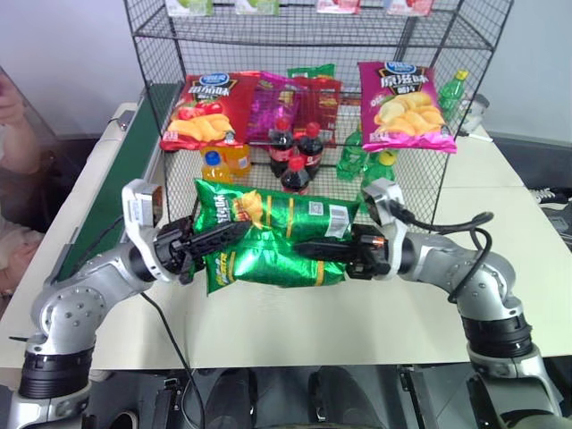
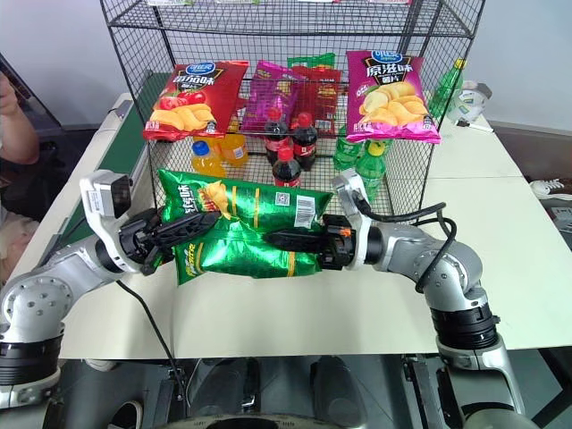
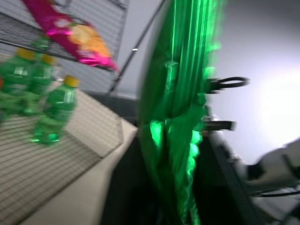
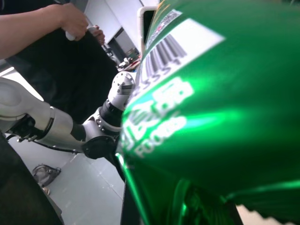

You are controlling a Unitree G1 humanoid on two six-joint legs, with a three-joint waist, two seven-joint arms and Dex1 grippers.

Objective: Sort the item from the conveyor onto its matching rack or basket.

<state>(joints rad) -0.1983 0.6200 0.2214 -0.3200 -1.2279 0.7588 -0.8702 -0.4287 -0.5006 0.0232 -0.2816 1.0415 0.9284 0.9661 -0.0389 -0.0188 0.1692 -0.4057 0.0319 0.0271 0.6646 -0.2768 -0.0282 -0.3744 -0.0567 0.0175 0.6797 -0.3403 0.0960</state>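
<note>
Next, I release the green crisp bag from my right gripper in the gap (image 1: 302, 88) that lies between the red and magenta crisp bags.
The item, a shiny green crisp bag (image 1: 277, 214), hangs lengthwise above the white table between my two arms, in front of the rack (image 1: 313, 27). My left gripper (image 1: 234, 232) lies against the bag's left end. From the other side, my right gripper (image 1: 308, 248) is shut on the bag's lower right part. The right wrist view has the bag (image 4: 211, 108) right up close, barcode side showing. The left wrist view sees it (image 3: 180, 117) edge-on. The conveyor (image 1: 116, 170), a dark green belt, runs along the table's left side.
On the rack's lower tiers lie a red crisp bag (image 1: 201, 112) and a magenta crisp bag (image 1: 404, 107), with cola bottles (image 1: 295, 152), orange bottles (image 1: 223, 163) and green bottles (image 1: 375, 165) below. A person (image 1: 13, 107) stands beyond the conveyor at the left. Bare table (image 1: 357, 313) lies under the bag.
</note>
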